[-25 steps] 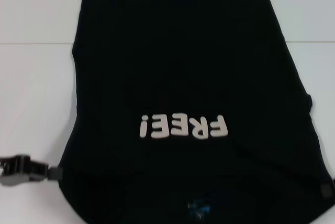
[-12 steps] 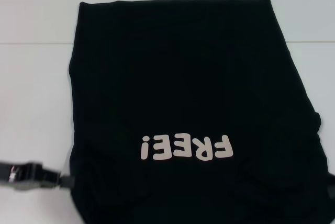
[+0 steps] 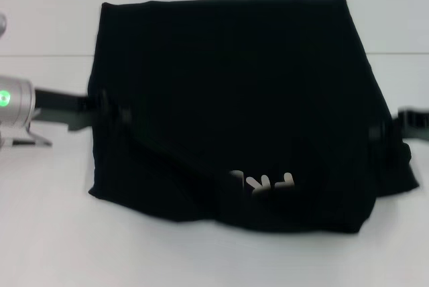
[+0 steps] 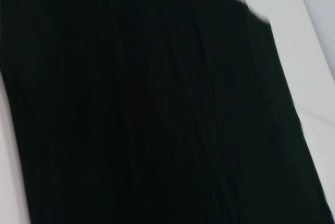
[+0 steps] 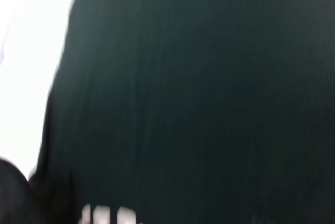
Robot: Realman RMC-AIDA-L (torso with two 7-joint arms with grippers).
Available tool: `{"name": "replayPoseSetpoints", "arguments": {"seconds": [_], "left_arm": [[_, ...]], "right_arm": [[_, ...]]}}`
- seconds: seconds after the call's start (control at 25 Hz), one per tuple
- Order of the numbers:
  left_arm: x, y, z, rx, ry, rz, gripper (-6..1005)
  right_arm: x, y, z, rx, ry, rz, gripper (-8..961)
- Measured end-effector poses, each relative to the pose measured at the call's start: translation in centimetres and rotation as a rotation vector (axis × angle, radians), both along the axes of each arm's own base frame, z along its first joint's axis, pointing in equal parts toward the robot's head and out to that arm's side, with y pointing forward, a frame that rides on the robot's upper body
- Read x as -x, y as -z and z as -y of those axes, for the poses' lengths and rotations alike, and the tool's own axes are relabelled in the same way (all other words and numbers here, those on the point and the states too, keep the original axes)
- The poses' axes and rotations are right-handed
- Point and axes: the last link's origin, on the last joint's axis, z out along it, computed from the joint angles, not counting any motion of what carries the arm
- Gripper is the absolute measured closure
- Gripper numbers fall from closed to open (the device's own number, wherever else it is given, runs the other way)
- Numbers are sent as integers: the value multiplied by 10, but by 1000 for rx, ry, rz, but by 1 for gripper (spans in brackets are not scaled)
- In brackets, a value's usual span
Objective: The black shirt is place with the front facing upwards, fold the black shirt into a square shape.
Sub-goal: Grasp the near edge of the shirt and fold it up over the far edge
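Note:
Next, my left gripper lets go of the lifted edge on the black shirt's far part (image 3: 122,50), close to the table's seam line.
The black shirt (image 3: 228,86) lies on the white table and fills most of the head view. Its near part is lifted and doubled back over the rest, so only a piece of the white "FREE!" print (image 3: 265,181) shows at the fold. My left gripper (image 3: 104,104) is shut on the shirt's left edge, raised above the table. My right gripper (image 3: 383,126) is shut on the right edge at about the same height. Black fabric fills the left wrist view (image 4: 146,109) and the right wrist view (image 5: 199,88). The neck label is hidden.
The white table (image 3: 47,233) shows bare in front of the shirt and on both sides. My left arm's silver link with a green light (image 3: 13,99) reaches in from the left edge. A seam line (image 3: 47,55) crosses the table's far part.
Both grippers have risen and moved away from me, carrying the shirt's near edge with them. The print, fully shown before, is now mostly folded under. The neck label has gone out of sight.

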Motion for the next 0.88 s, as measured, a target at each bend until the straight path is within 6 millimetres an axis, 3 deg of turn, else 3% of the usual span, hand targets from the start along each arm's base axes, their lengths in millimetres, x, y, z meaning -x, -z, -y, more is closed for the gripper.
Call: {"name": "replayPoseSetpoints", "arguments": {"seconds": [0.2, 0.36, 0.6, 0.88], "left_arm": [[-9, -5, -39, -145, -45, -90, 1001], [-13, 3, -60, -249, -76, -187, 1000], [-19, 16, -70, -333, -66, -246, 1001], [-29, 2, -84, -421, -64, -247, 1000]], "right_arm": [[13, -14, -40, -179, 13, 53, 894], [23, 2, -64, -256, 8, 141, 893], [30, 33, -83, -361, -26, 268, 894], [46, 27, -101, -482, -54, 291, 894]]}}
